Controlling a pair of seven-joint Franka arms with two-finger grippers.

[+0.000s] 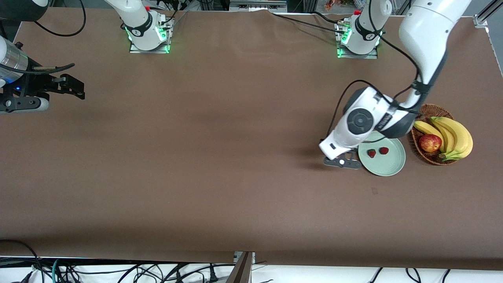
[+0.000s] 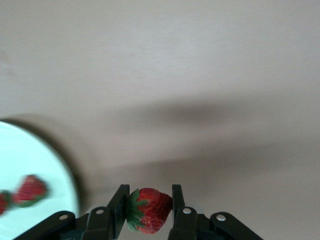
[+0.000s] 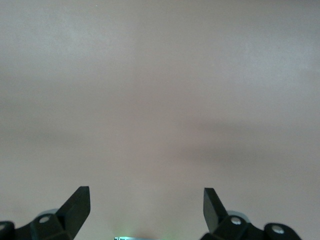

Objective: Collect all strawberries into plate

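My left gripper is going to the plate's bare side (image 1: 396, 158) near the wicker basket. It will let go of the third strawberry there.
The pale mint-green plate (image 1: 390, 165) lies next to the basket, toward the left arm's end of the table. Two strawberries (image 1: 371, 153) (image 1: 384, 150) lie on it. My left gripper (image 1: 342, 162) hangs low over the bare table just beside the plate's rim. In the left wrist view it (image 2: 148, 207) is shut on a third strawberry (image 2: 150, 211), with the plate (image 2: 25, 155) and two berries on it (image 2: 31, 190) off to the side. In the front view this held berry is hidden under the hand. My right gripper (image 1: 65, 87) waits open and empty at the right arm's end of the table (image 3: 146, 205).
A brown wicker basket (image 1: 417, 146) stands beside the plate, holding bananas (image 1: 456, 135) and a red apple (image 1: 430, 142). The brown table cover (image 1: 220, 157) spreads wide between the two arms.
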